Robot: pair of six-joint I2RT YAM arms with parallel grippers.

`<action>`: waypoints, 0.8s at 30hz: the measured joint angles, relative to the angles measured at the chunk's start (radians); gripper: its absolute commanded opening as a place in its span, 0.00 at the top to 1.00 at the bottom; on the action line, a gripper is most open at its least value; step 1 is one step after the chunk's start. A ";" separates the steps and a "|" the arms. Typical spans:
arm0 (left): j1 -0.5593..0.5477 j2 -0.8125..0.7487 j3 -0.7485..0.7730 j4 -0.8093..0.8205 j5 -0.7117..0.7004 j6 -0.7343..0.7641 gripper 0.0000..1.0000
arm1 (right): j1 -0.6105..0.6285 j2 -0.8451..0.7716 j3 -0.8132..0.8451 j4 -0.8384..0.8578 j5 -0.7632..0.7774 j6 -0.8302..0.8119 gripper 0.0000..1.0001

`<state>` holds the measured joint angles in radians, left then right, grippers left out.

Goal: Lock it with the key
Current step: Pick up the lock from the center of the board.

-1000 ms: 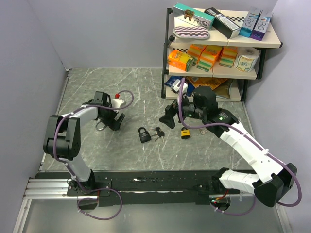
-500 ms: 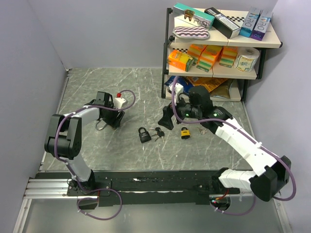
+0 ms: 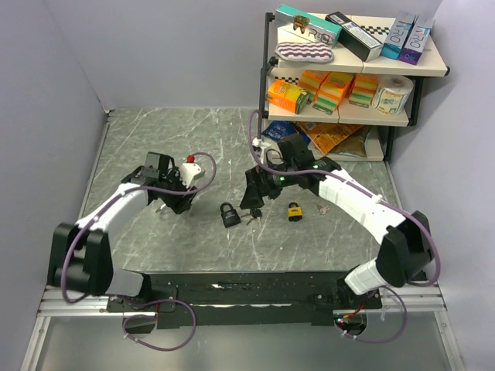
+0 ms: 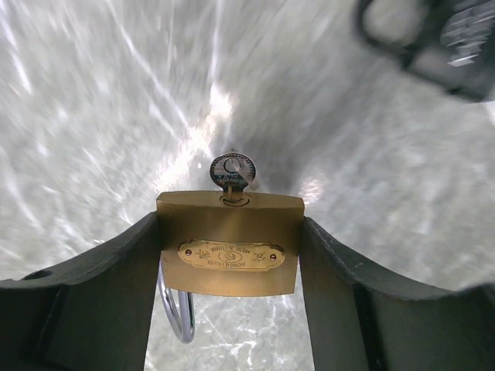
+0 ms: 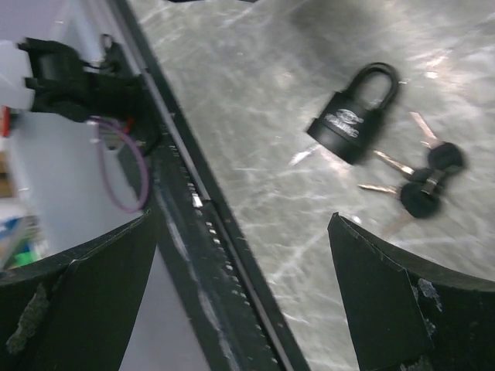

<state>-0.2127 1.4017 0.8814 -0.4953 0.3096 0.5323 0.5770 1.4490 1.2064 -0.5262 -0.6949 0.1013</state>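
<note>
My right gripper is to close next on the keyhole end (image 3: pixel 191 197) of the brass padlock's body, beside the fingers of my left gripper.
My left gripper (image 3: pixel 172 198) is shut on a brass padlock (image 4: pixel 230 244), with its body clamped between the two fingers (image 4: pixel 108 294). A silver key (image 4: pixel 232 173) sits in the padlock's keyhole, and the steel shackle (image 4: pixel 176 311) hangs open on the left. A black padlock (image 3: pixel 230 215) lies at mid-table with a bunch of black-headed keys (image 3: pixel 251 213) beside it. Both also show in the right wrist view, the black padlock (image 5: pixel 352 116) and the keys (image 5: pixel 421 184). My right gripper (image 3: pixel 254 198) is open and empty just above and right of the black padlock.
A small yellow padlock (image 3: pixel 295 211) and loose keys (image 3: pixel 323 209) lie right of centre. A shelf rack (image 3: pixel 348 69) with boxes and packets stands at the back right. Grey walls close the left and back. The black rail (image 5: pixel 209 232) runs along the near table edge.
My right gripper has swung left from beside the yellow padlock to the black padlock and its keys. My left arm has stretched out and shifted slightly, now holding the brass padlock.
</note>
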 measured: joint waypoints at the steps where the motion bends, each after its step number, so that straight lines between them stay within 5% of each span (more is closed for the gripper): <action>1: -0.010 -0.034 0.000 -0.005 0.007 0.007 0.99 | 0.000 0.017 0.000 0.009 -0.023 0.017 0.01; 12: -0.175 -0.282 0.001 -0.078 0.098 0.013 0.99 | 0.000 0.264 0.053 0.219 -0.190 0.304 0.03; 24: -0.277 -0.315 0.017 -0.119 0.139 -0.066 0.99 | 0.054 0.338 0.082 0.428 -0.266 0.503 0.14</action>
<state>-0.4896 1.0870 0.8986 -0.6140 0.4488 0.4660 0.6308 1.7874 1.2881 -0.0986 -0.9611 0.6041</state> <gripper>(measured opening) 0.668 0.881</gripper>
